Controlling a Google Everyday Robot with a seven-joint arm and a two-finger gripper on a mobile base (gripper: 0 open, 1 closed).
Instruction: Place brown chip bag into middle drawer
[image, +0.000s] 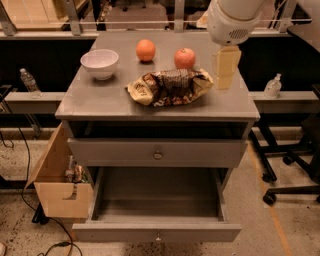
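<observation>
The robot's gripper should close on the middle (174, 84) of the brown chip bag, between its two ends, just in front of the red apple.
The brown chip bag (171, 87) lies crinkled on the grey cabinet top (100, 100), at the middle, in front of the apple. My gripper (226, 67) hangs from the white arm (234, 17) at the upper right. It is above the right part of the top, just right of the bag's end and apart from it. Below a closed drawer front with a knob (157, 154), a drawer (157, 200) stands pulled out and empty.
A white bowl (100, 63), an orange (145, 50) and a red apple (184, 58) stand on the top behind the bag. A cardboard box (60, 192) stands on the floor at the cabinet's left. A clear bottle (28, 81) and a sanitizer bottle (273, 86) stand on side ledges. Chair wheels (287, 175) are at the right.
</observation>
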